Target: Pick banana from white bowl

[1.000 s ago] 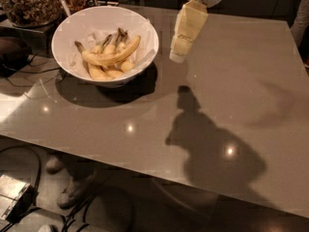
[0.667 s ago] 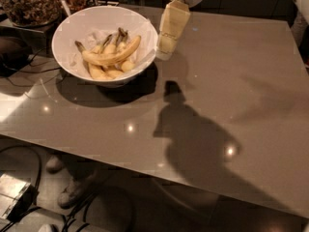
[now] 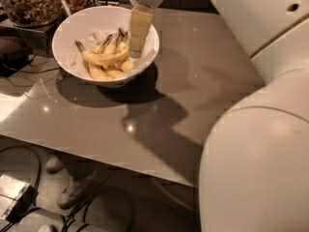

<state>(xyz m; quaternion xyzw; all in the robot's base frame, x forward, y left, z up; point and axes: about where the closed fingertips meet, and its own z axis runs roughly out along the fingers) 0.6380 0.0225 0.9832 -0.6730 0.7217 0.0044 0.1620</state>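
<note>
Next, the longest curved banana [image 3: 111, 58], lying across the top in the white bowl, gets my gripper closed on its middle.
The white bowl [image 3: 72, 33] stands on the grey table at the upper left. In it lie several yellow bananas with dark stems. The longest curved banana [image 3: 104, 58] lies across the top of the shorter ones. My gripper [image 3: 136, 47] hangs from the white wrist at the top and hovers above the bowl's right side, its tip just right of the bananas. It holds nothing that I can see.
A clear jar of brown granola [image 3: 30, 4] stands at the back left behind the bowl. The grey table [image 3: 193, 81] stretches to the right. My white arm [image 3: 256, 153] fills the right side. Cables and a person's shoes [image 3: 72, 192] are on the floor below.
My gripper has moved left from beside the bowl to over its right side and is still above it. The arm now fills the right of the view.
</note>
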